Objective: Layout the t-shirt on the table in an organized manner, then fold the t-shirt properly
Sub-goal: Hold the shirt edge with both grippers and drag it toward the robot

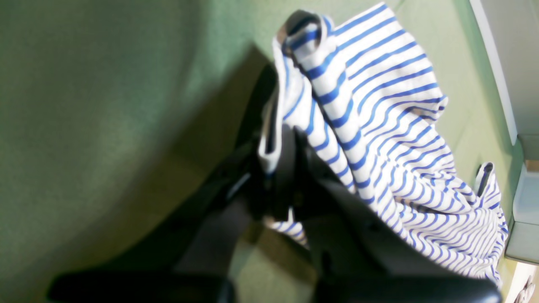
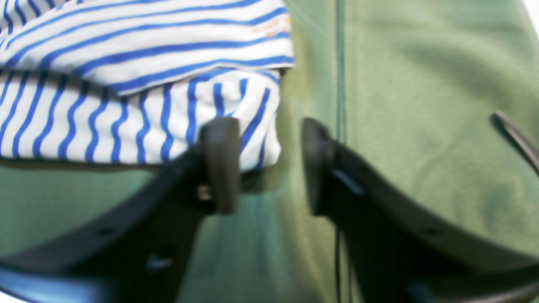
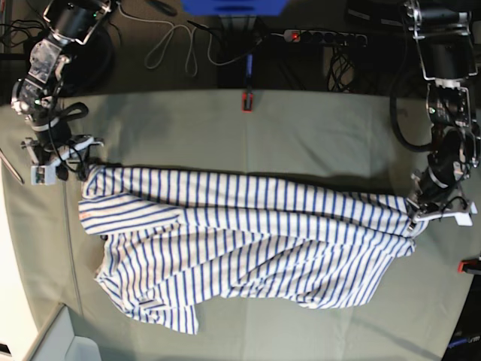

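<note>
The t-shirt is folded over itself with its corner loose at the robot's right gripper, so the robot should grip that corner (image 3: pixel 98 177) and pull both ends of the t-shirt toward itself.
The white t-shirt with blue stripes (image 3: pixel 240 241) lies crumpled and stretched sideways across the pale grey-green table (image 3: pixel 301 124). My left gripper (image 3: pixel 422 209) is at the shirt's right end. In the left wrist view it (image 1: pixel 290 168) is shut on a bunched fold of the t-shirt (image 1: pixel 379 109), lifted a little off the table (image 1: pixel 84 126). My right gripper (image 3: pixel 66 154) is at the shirt's upper left corner. In the right wrist view it (image 2: pixel 266 168) is open, with the edge of the t-shirt (image 2: pixel 139 84) reaching just past one finger (image 2: pixel 219 164) over the table (image 2: pixel 421 84).
Red clamps sit at the table's far edge (image 3: pixel 246 101) and right edge (image 3: pixel 471 265). A power strip (image 3: pixel 323 35) and cables (image 3: pixel 176 45) lie behind the table. A white box (image 3: pixel 45 338) is at the front left corner.
</note>
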### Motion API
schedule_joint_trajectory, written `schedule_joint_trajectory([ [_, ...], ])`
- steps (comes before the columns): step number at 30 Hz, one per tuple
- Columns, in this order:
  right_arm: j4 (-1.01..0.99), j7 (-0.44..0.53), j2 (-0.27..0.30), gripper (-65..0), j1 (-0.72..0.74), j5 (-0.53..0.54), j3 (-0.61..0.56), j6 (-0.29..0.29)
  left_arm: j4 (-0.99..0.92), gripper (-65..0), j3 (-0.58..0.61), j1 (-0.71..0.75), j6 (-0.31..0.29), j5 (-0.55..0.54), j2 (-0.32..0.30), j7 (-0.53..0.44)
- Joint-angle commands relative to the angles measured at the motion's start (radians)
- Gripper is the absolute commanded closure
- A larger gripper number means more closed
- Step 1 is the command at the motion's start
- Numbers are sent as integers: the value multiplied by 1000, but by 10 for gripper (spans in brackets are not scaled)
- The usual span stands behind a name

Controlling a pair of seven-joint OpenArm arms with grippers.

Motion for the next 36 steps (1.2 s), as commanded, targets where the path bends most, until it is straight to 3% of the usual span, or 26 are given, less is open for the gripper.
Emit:
schedule_joint_trajectory([
  [1,-1,24,10,-335,14,16,4,11,16,-1,-6,-17,-2,-8,-19,-18],
  [4,-66,24,13,-370,49,15,10,11,16,-1,-6,-19,-2,0,-19,-18],
  [12,-149,25,25,-351,57,15,4,11,16,-1,-6,-22,0,2,-20,-21],
  [14,-149,25,25,-270,56,15,4,11,16,-1,-6,-22,0,2,-33,-22],
  [18,-149,25,25,-6,57,15,8,11,16,-1,-24,-22,0,0,-33,-19],
  [26,-140,24,48,0,51,16,10,11,25,-1,-98,-17,0,-6,-31,-11],
  [34,-20,24,53,0,-37,22,10,11,47,-1,-217,-20,-6,-8,-24,171],
  [36,12,24,47,0,-69,70,5,11,75,-1,-247,-11,-6,-5,-11,199],
])
